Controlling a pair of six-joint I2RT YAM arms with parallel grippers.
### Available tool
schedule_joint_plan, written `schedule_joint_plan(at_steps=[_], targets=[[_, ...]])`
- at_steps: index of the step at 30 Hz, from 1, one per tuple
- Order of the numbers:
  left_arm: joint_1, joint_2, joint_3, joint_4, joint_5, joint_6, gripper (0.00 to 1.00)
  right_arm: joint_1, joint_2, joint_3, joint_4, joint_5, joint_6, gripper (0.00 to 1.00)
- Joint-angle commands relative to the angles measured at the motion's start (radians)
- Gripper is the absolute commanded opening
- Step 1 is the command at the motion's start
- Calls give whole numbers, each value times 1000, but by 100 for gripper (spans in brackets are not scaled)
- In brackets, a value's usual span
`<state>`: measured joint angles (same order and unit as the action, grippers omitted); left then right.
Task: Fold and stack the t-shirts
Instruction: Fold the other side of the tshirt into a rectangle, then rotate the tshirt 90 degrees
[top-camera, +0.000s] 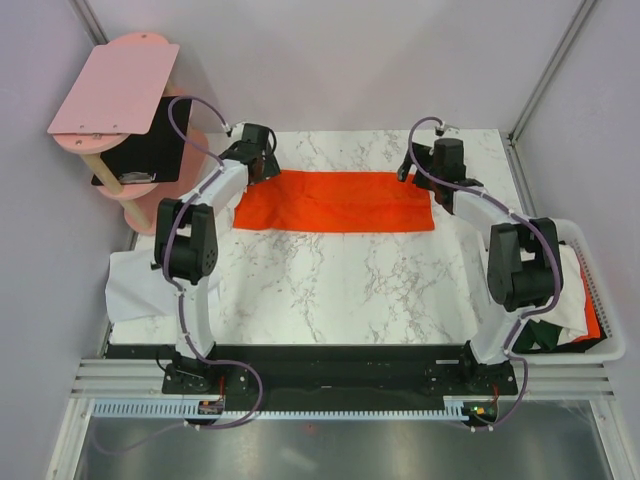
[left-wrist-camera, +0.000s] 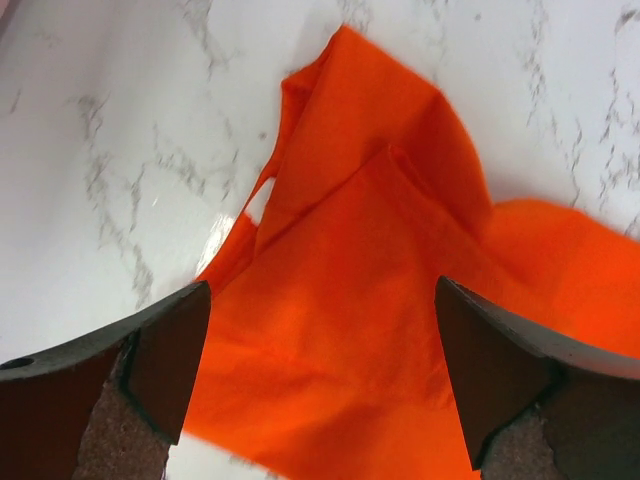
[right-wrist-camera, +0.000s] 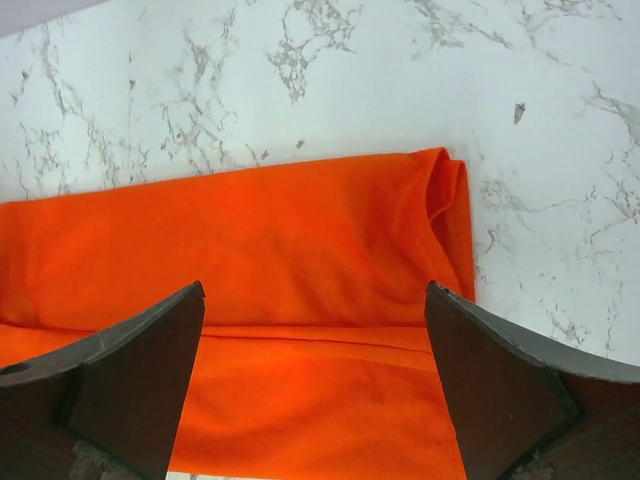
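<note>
The robot's left gripper will next close above the orange-red t-shirt's near edge (top-camera: 278, 227) without gripping the cloth, slightly in from its end by the pink board stand.
An orange-red t-shirt (top-camera: 335, 201) lies folded into a long flat band across the far middle of the marble table. My left gripper (top-camera: 262, 166) is open above its left end, where a sleeve sticks out (left-wrist-camera: 370, 130); the fabric fills the gap between the fingers (left-wrist-camera: 165, 365). My right gripper (top-camera: 418, 172) is open above the shirt's right end (right-wrist-camera: 330, 300), jaws wide apart, nothing held. A white t-shirt (top-camera: 135, 285) hangs over the table's left edge. White, orange and dark green shirts (top-camera: 545, 335) lie in the basket on the right.
A white basket (top-camera: 600, 300) stands at the table's right edge. A pink board stand (top-camera: 115, 88) with a black panel (top-camera: 150, 145) stands at the far left corner. Bare marble (top-camera: 340, 285) spreads in front of the orange shirt.
</note>
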<state>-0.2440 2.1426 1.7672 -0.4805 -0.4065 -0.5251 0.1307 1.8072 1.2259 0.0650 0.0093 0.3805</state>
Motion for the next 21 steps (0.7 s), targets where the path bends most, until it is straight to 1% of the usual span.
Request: schedule_joint_plan(at_steps=[1, 2, 3, 4, 5, 6, 7, 8, 9, 10, 11, 12, 13, 14, 18, 21], targets=[[-23, -234, -133, 74, 14, 42, 100, 66, 47, 148, -98, 90, -94, 96], [-38, -292, -185, 79, 24, 42, 100, 73, 72, 180, -120, 96, -107, 92], [-47, -314, -211, 80, 29, 40, 100, 81, 98, 252, -161, 93, -118, 62], [-60, -338, -235, 80, 28, 42, 100, 90, 160, 292, -192, 100, -121, 25], [-84, -375, -283, 82, 26, 34, 100, 93, 194, 337, -226, 130, -123, 0], [-96, -392, -308, 85, 31, 34, 100, 96, 226, 421, -279, 130, -132, 0], [-107, -407, -333, 88, 31, 37, 100, 98, 286, 457, -298, 136, -140, 0], [-126, -415, -371, 89, 35, 30, 100, 101, 314, 528, -319, 149, -149, 0], [-132, -426, -388, 89, 49, 28, 98, 101, 340, 559, -356, 156, -161, 0], [-138, -428, -403, 89, 64, 24, 96, 99, 390, 590, -372, 161, -167, 0], [-143, -429, -438, 95, 78, 5, 90, 101, 417, 660, -393, 169, -176, 0], [-146, -428, -455, 100, 90, -1, 46, 99, 461, 691, -433, 173, -186, 0], [-149, -423, -475, 102, 93, -21, 11, 101, 478, 717, -448, 178, -187, 0], [-152, -417, -480, 100, 97, -24, 2, 99, 489, 747, -461, 191, -189, 0], [-158, -377, -497, 92, 100, -29, 2, 101, 515, 762, -481, 189, -189, 0], [-156, -348, -488, 70, 89, -32, 2, 99, 512, 742, -487, 189, -186, 0]])
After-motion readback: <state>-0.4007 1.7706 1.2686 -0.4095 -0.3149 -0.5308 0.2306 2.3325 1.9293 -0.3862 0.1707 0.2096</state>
